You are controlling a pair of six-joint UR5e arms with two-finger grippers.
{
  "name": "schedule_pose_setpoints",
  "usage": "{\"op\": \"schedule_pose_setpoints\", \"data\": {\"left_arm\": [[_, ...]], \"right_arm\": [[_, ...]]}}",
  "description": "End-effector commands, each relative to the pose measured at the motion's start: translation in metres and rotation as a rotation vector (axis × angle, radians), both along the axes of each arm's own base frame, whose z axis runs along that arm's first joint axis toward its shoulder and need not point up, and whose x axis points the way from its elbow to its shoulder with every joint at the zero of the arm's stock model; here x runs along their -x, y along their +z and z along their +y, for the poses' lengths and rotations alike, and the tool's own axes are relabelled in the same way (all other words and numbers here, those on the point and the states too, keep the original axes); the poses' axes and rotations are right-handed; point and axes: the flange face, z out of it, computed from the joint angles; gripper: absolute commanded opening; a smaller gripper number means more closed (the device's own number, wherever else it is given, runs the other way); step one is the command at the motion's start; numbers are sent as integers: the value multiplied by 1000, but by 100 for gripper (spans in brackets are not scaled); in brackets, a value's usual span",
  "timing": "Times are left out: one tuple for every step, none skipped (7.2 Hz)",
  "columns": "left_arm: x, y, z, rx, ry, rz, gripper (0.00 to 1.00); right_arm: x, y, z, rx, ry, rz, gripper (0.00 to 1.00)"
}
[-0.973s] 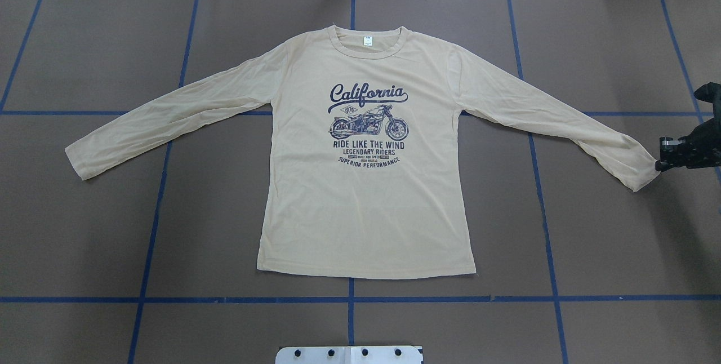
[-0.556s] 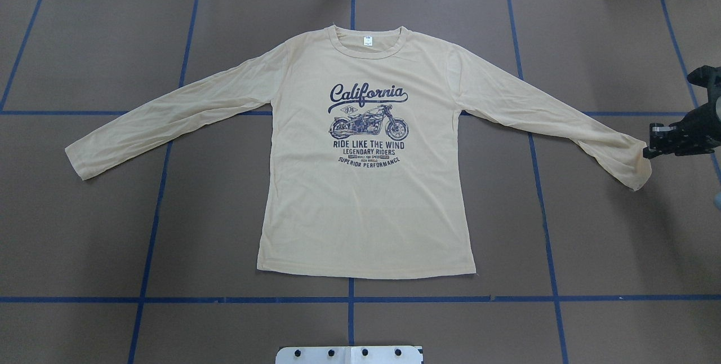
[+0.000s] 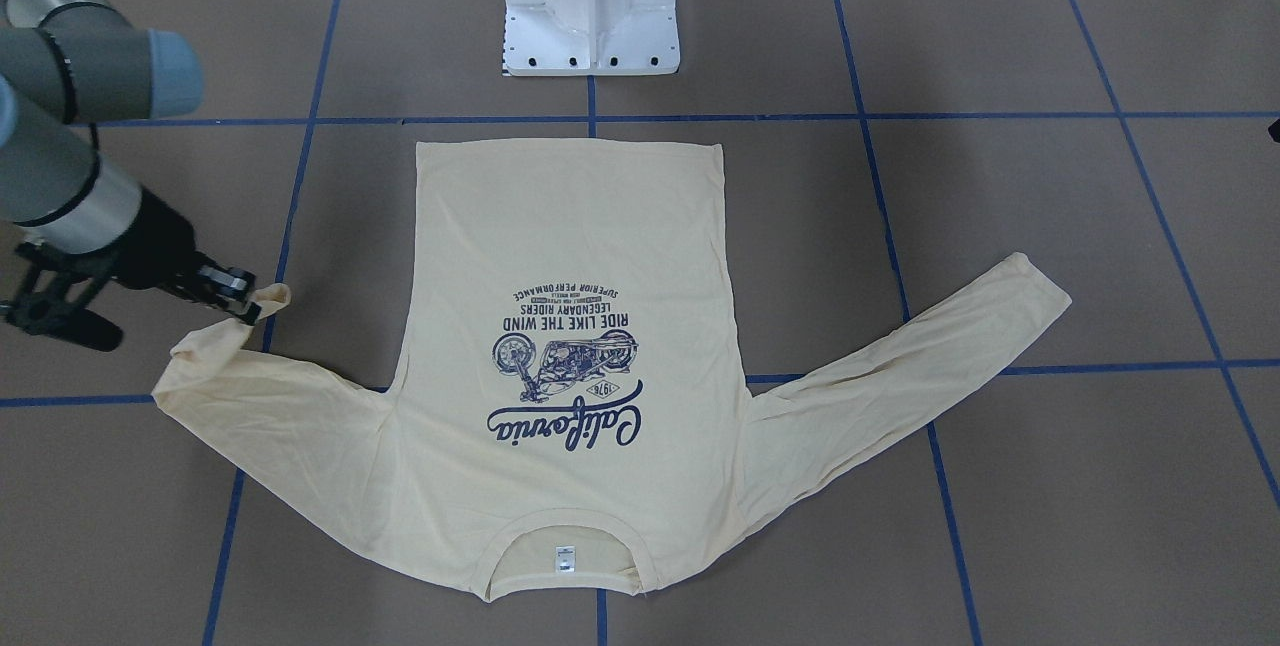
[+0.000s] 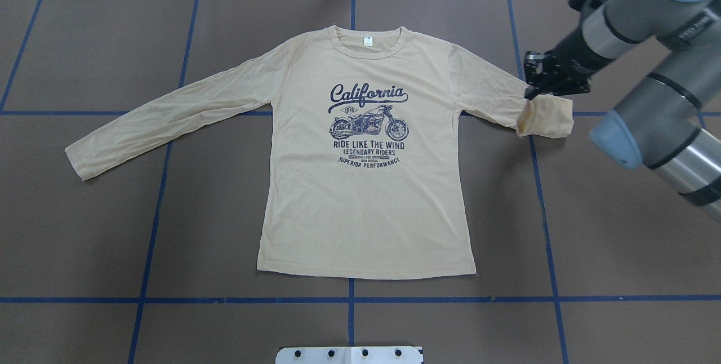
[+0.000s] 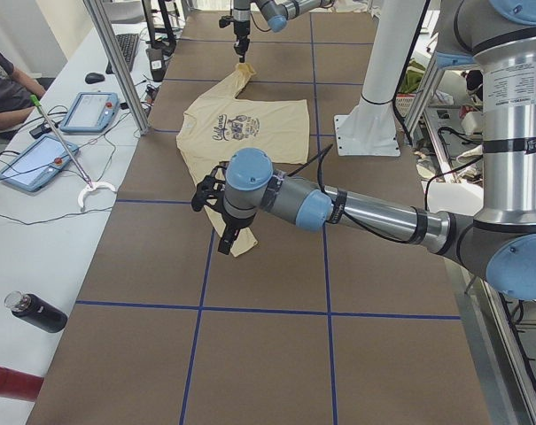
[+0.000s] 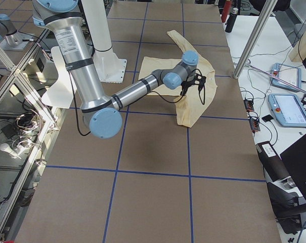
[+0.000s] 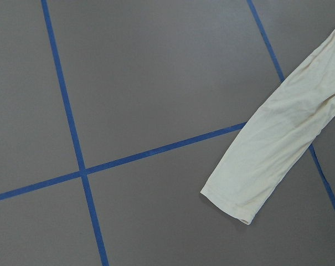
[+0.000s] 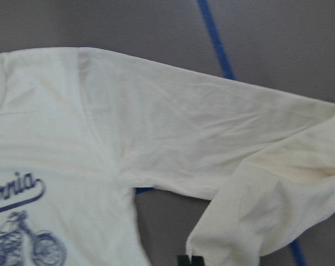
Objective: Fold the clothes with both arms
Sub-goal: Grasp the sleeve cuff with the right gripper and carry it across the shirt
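The cuff will be let go by my right gripper across the T-shirt, at the T-shirt's side edge (image 3: 740, 344) by the armpit of the flat sleeve. The cuff is now held off the table.
The pale cream long-sleeved T-shirt (image 4: 366, 200) lies flat, print up, collar away from the robot. My right gripper (image 4: 532, 91) is shut on the cuff of the right sleeve (image 4: 545, 119) and holds it off the table, doubled back toward the shoulder. From across the table the same gripper (image 3: 240, 294) pinches the cuff (image 3: 272, 300). The right wrist view shows the bunched sleeve (image 8: 278, 188) under the camera. The left sleeve (image 4: 169, 113) lies stretched out flat. My left gripper (image 5: 228, 237) waits off to the left, well clear of that sleeve's cuff (image 7: 239, 194); I cannot tell whether it is open.
The white pedestal base (image 3: 590, 16) stands at the robot's side of the brown table, which has a blue tape grid (image 4: 349, 299). Beside the table's far edge are tablets (image 5: 95, 111), a black bottle (image 5: 37, 312), metal posts (image 5: 117, 62) and a seated person (image 5: 2, 80).
My right gripper has carried the right cuff from near the table's right end inward and farther from the robot, lifting it. The sleeve now folds back on itself. The body and left sleeve lie unchanged.
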Motion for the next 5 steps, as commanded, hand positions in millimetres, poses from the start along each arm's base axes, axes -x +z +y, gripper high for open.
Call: {"op": "schedule_pose_setpoints", "data": {"left_arm": [[0, 0, 0, 0, 1, 2, 100], [0, 0, 0, 2, 0, 2, 100], [0, 1, 0, 2, 1, 1, 100], [0, 1, 0, 2, 1, 1, 100], [0, 1, 0, 2, 1, 1, 100]], "right_arm": [[136, -143, -3, -18, 105, -9, 0], [197, -191, -3, -73, 126, -4, 0], [247, -217, -15, -91, 160, -33, 0], [272, -233, -9, -114, 189, -65, 0], [290, -265, 9, -149, 196, -81, 0]]}}
